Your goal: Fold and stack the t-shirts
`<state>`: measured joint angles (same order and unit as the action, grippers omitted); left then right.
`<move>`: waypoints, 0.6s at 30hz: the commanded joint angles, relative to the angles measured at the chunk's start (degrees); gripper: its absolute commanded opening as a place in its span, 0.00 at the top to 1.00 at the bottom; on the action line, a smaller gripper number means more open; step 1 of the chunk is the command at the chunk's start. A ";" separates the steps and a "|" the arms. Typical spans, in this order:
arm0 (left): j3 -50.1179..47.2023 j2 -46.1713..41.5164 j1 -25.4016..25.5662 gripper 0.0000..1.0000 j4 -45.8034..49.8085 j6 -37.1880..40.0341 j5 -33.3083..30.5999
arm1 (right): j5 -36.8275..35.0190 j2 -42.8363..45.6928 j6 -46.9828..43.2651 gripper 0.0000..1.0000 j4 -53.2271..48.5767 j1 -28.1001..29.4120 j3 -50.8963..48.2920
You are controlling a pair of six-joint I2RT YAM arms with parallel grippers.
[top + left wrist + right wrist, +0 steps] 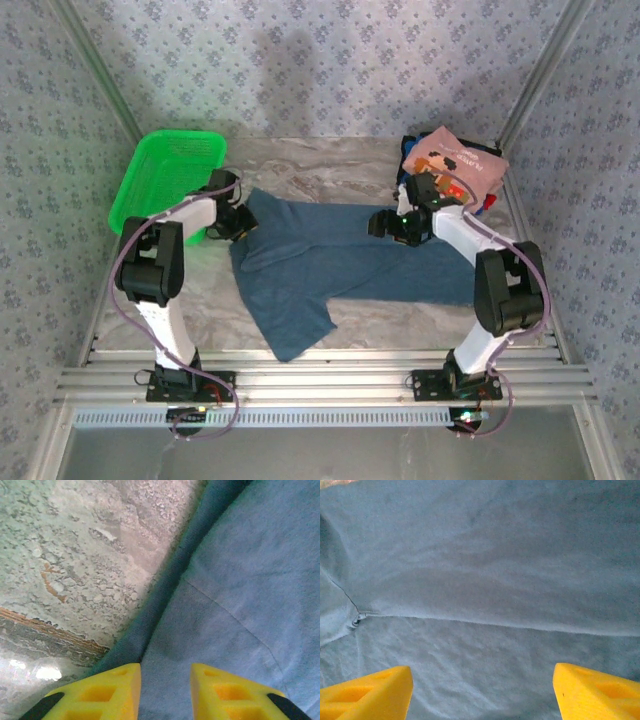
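Note:
The folded sleeve lies at a slant across the teal-blue t-shirt and the robot's left gripper is above its side, so next the gripper backs away and pinches the sleeve's lower corner [245,267].
A plain teal-blue t-shirt [330,255] lies spread across the middle of the table, one part reaching toward the near edge. My left gripper [238,225] hangs low over its left edge. In the left wrist view the yellow fingers [117,690] stand narrowly apart, flat cloth [240,580] lying between them beside a darker folded hem [165,590]. My right gripper [380,222] hovers over the shirt's upper right part. Its jaws are partly open [482,672] above smooth cloth [495,570] with a seam. A pink printed t-shirt [455,165] tops a pile with dark blue cloth [410,150] at the back right.
A green plastic mesh basket [165,180] stands at the back left, close to the left arm. Bare marbled tabletop [330,170] shows behind the shirt and at its left [75,555]. Patterned walls close in the back and sides; metal rails run along the near edge.

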<state>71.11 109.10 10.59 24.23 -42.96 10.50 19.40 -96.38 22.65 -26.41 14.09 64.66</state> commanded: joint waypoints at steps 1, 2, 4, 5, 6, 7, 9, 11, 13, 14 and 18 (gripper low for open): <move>-1.28 0.65 -0.04 0.74 -0.65 -0.46 0.54 | 0.99 -2.93 2.73 0.25 0.87 1.26 2.87; -1.53 0.76 0.00 0.78 -0.99 -0.69 0.97 | 1.02 -3.96 3.27 0.25 1.14 1.58 3.17; -2.34 0.49 -0.08 0.87 -1.38 -0.97 1.19 | -0.29 -5.73 4.55 0.26 1.00 1.85 4.08; -2.97 0.01 -0.34 0.92 -1.38 -0.99 0.81 | -1.54 -6.61 5.35 0.26 0.61 1.87 5.41; -3.80 -0.63 -0.54 0.95 -1.51 -1.13 0.50 | -2.42 -7.23 6.01 0.26 0.48 1.79 5.55; -4.81 -1.62 -0.87 0.97 -1.79 -1.08 0.10 | -3.36 -7.91 6.93 0.26 0.53 1.69 5.56; -6.31 -3.28 -1.35 1.00 -1.86 -0.84 -0.70 | -4.88 -8.87 8.74 0.26 0.92 1.18 5.31; -7.74 -4.82 -1.80 1.00 -1.78 -0.69 -1.49 | -6.41 -9.76 10.84 0.26 1.07 0.47 4.89; -9.26 -5.90 -2.30 1.00 -1.81 -0.74 -1.83 | -6.98 -10.23 12.79 0.27 1.78 -0.49 4.20; -10.39 -6.62 -2.56 1.00 -2.03 -1.14 -2.12 | -7.45 -10.32 12.94 0.27 2.16 -0.96 4.15; -15.15 -10.11 -3.21 1.00 -6.35 -3.41 -1.18 | -7.14 -10.68 15.26 0.27 3.45 -1.44 2.29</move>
<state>59.05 101.43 8.16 18.70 -43.62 8.97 13.69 -106.41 34.83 -23.83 12.95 67.99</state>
